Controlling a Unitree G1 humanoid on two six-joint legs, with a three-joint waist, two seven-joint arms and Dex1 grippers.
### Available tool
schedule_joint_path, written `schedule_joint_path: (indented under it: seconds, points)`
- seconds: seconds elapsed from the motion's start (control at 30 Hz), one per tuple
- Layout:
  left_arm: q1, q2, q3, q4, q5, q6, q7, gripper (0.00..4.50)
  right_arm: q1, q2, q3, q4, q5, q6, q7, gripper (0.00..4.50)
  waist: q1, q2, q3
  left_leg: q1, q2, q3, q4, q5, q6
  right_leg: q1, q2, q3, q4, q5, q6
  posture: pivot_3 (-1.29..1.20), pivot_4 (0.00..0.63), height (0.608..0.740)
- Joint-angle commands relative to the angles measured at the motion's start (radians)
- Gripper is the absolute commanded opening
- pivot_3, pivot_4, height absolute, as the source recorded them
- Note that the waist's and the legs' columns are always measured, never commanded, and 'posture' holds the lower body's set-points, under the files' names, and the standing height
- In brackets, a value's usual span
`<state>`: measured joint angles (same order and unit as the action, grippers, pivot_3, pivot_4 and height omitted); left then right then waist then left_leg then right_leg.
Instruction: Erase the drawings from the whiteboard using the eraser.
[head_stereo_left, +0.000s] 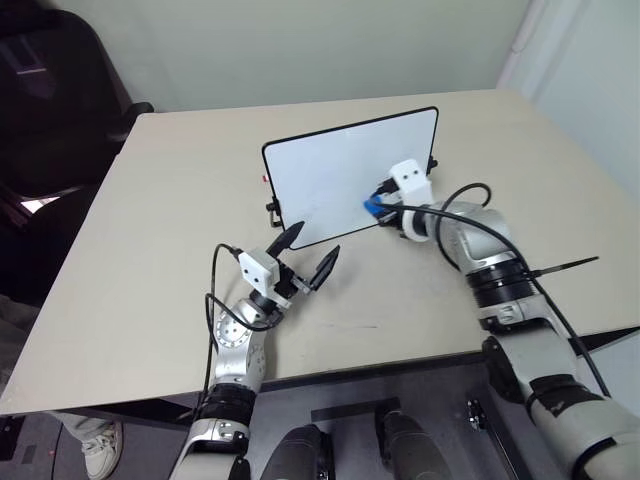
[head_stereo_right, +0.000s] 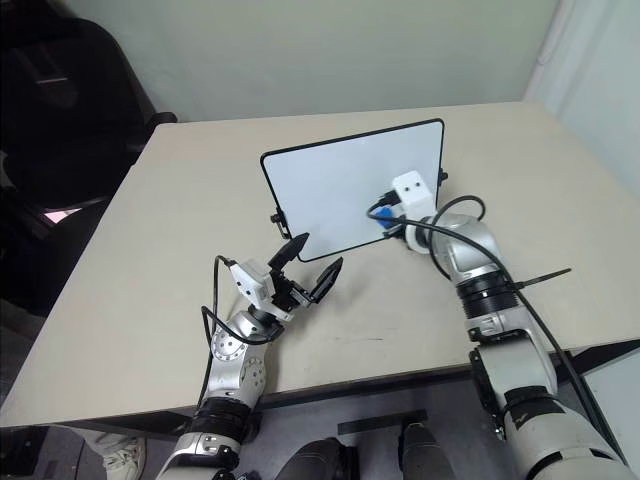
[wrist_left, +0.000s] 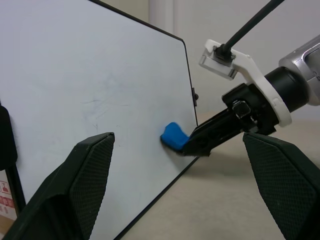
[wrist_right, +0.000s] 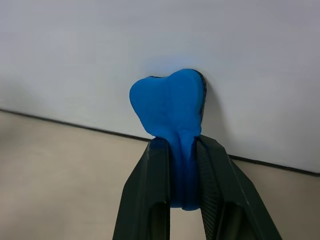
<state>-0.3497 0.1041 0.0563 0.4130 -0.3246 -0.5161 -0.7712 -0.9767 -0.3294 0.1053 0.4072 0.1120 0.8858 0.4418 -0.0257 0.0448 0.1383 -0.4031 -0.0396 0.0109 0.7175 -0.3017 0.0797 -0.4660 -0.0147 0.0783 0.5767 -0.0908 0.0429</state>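
Note:
My right gripper needs to put the blue eraser on the bare tan table (head_stereo_left: 479, 253) beside the whiteboard, toward the table's near edge.
The whiteboard (head_stereo_left: 340, 170) stands upright on the tan table (head_stereo_left: 160, 250), tilted slightly back. My right gripper (head_stereo_left: 378, 208) is shut on the blue eraser (wrist_right: 167, 105) and presses it flat against the board's face near its lower right corner. In the left wrist view the eraser (wrist_left: 173, 136) touches the board just above the bottom frame. The drawings (wrist_left: 97, 106) show as faint thin strokes on the white surface, off to the side of the eraser. My left gripper (head_stereo_left: 318, 240) is open in front of the board's lower left part, holding nothing.
A dark chair (head_stereo_left: 50, 100) stands beyond the table's left edge. The table's front edge (head_stereo_left: 330, 375) runs just before my arms. Bare tabletop lies left of the board and in front of it.

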Motion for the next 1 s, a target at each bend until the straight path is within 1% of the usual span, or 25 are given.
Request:
schedule_joint_path:
  seconds: [0.03,0.13,0.27,0.43,0.53,0.7,0.8,0.87,0.93,1.0]
  points:
    - [-0.003,-0.007,-0.007,0.0,-0.011,-0.005,-0.01,4.5,-0.043,-0.053,-0.089,-0.008,-0.024,0.004,-0.079,0.44,0.0,0.0,0.0,0.0,0.0,0.0,0.0,0.0,0.0,0.0,0.0,0.0,0.0,0.0,0.0,0.0,0.15,0.726]
    - [-0.003,-0.011,-0.009,0.0,-0.01,-0.002,-0.012,4.5,-0.03,-0.09,-0.122,-0.046,-0.014,0.024,-0.086,0.44,0.0,0.0,0.0,0.0,0.0,0.0,-0.001,0.0,0.0,0.0,0.0,0.0,0.0,0.0,0.0,0.0,0.15,0.726]
    - [-0.003,-0.015,-0.011,0.0,-0.01,0.002,-0.016,4.5,0.018,-0.134,-0.142,-0.182,0.011,0.099,-0.053,0.44,0.003,0.0,0.0,-0.001,0.001,0.0,-0.002,0.0,0.0,-0.001,0.0,-0.001,0.0,0.0,0.0,0.0,0.15,0.726]
    - [0.004,-0.02,-0.012,-0.002,-0.009,0.004,-0.017,4.5,0.136,-0.196,-0.174,-0.442,0.082,0.292,-0.01,0.44,0.012,0.0,0.0,-0.001,0.001,0.0,-0.002,0.001,-0.002,0.0,0.0,-0.001,-0.002,-0.001,0.002,0.0,0.15,0.726]
    - [0.007,-0.019,-0.013,-0.003,-0.01,0.006,-0.018,4.5,0.221,-0.238,-0.195,-0.552,0.114,0.38,0.002,0.44,0.014,0.0,0.0,-0.001,0.0,0.0,-0.001,0.002,-0.004,0.001,0.0,-0.001,-0.002,-0.003,0.004,0.0,0.15,0.726]
    - [0.008,-0.016,-0.014,0.001,-0.015,0.009,-0.023,4.5,0.407,-0.341,-0.197,-0.599,0.114,0.372,0.023,0.44,0.019,0.0,0.0,0.0,0.0,0.0,-0.001,0.002,-0.003,0.002,-0.001,-0.001,-0.002,-0.004,0.006,0.0,0.15,0.726]
    - [0.004,-0.014,-0.014,0.009,-0.017,0.008,-0.027,4.5,0.452,-0.353,-0.222,-0.6,0.124,0.364,0.015,0.44,0.017,0.001,0.0,0.0,0.0,0.0,-0.001,0.001,-0.003,0.002,-0.001,-0.001,-0.002,-0.004,0.006,0.0,0.15,0.726]
    - [-0.005,-0.012,-0.014,0.02,-0.019,0.01,-0.033,4.5,0.468,-0.355,-0.236,-0.596,0.115,0.352,-0.008,1.14,0.014,0.001,0.001,0.0,0.0,0.0,-0.001,0.001,-0.002,0.001,-0.001,0.0,-0.001,-0.003,0.006,0.0,0.15,0.726]
    - [-0.013,-0.013,-0.014,0.031,-0.02,0.009,-0.04,4.5,0.478,-0.356,-0.245,-0.592,0.108,0.342,-0.022,1.73,0.014,0.001,0.001,0.0,0.0,0.0,-0.001,-0.002,0.005,0.002,-0.001,0.0,-0.002,-0.003,0.008,0.0,0.15,0.726]
    - [-0.021,-0.014,-0.015,0.042,-0.02,0.008,-0.047,4.5,0.486,-0.339,-0.285,-0.615,0.128,0.31,-0.019,2.44,0.014,0.001,0.001,0.001,0.0,0.0,-0.001,-0.002,0.007,0.002,-0.001,0.0,-0.002,-0.002,0.009,0.0,0.15,0.726]
